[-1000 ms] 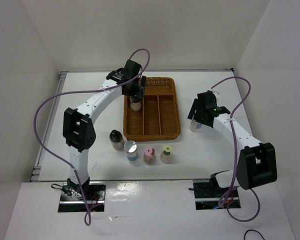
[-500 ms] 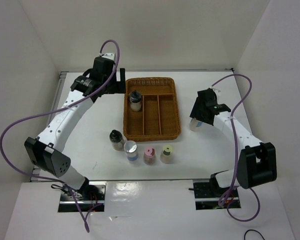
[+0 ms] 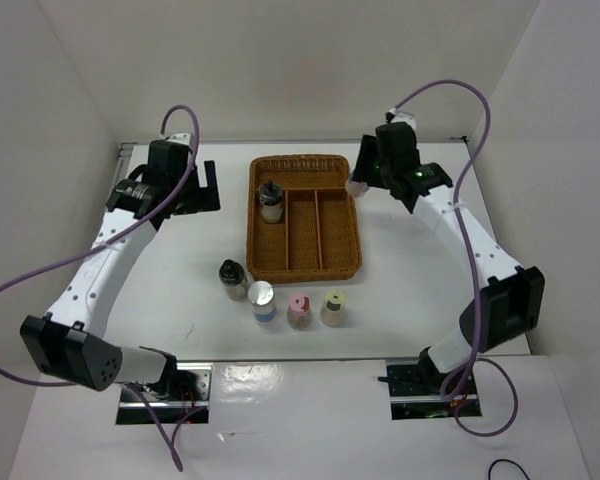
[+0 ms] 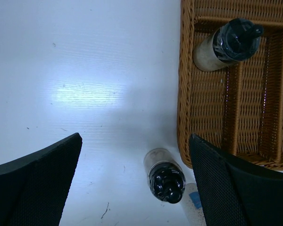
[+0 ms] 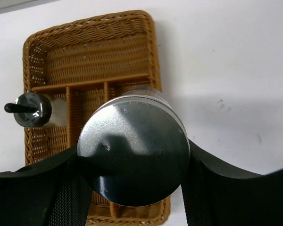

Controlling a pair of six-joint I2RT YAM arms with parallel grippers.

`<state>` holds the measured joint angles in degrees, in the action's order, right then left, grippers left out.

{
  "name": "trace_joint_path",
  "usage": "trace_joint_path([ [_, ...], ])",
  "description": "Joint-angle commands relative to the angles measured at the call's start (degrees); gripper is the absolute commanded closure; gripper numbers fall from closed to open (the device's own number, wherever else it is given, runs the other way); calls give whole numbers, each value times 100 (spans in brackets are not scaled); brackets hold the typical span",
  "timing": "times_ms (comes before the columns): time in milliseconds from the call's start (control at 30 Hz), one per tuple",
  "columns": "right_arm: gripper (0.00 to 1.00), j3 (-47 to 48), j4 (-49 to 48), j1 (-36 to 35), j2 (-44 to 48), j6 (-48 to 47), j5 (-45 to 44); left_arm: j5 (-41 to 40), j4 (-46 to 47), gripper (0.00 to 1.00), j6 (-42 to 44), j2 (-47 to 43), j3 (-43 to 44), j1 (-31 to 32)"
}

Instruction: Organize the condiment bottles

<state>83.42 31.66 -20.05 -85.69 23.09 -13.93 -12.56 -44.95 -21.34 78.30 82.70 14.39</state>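
I should let go of the silver-capped bottle in my right gripper at the far end of the tray's outer empty long compartment point(image 3: 331, 208) point(image 5: 132, 100).
A brown wicker tray point(image 3: 302, 274) holds one black-capped bottle point(image 3: 271, 200) upright in its far-left compartment. In front of the tray stand a black-capped bottle point(image 3: 232, 278), a silver-capped one point(image 3: 263, 298), a pink-capped one point(image 3: 299, 308) and a yellow-green-capped one point(image 3: 333, 305). My left gripper point(image 3: 202, 188) is open and empty, left of the tray; its wrist view shows the table's black-capped bottle point(image 4: 165, 179) below its jaws. My right gripper point(image 3: 360, 180) is shut on the second silver-capped bottle point(image 5: 134, 150), held above the tray's far-right edge point(image 5: 153, 61).
White walls enclose the table on the left, back and right. The tray's middle and right long compartments point(image 3: 318, 235) hold nothing. The arms' purple cables loop above the table on both sides.
My left arm has swung left, away from the tray, leaving the black-capped bottle standing in it. My right arm has carried the silver-capped bottle from the table's right side to the tray's far-right corner.
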Motion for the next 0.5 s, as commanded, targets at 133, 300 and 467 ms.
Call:
trace_joint_path([
  [133,55,1238,-327,-446,-1238,-446,22,289,-75,0,-230,-807,-403,-235],
  [300,55,1510,-380,-622,-1854,-551,22,342,-137,0,-344,-1159,-588,-288],
  [467,55,1748,-512,-807,-2487,-674,-233,394,-190,0,-397,-1441,-720,-288],
])
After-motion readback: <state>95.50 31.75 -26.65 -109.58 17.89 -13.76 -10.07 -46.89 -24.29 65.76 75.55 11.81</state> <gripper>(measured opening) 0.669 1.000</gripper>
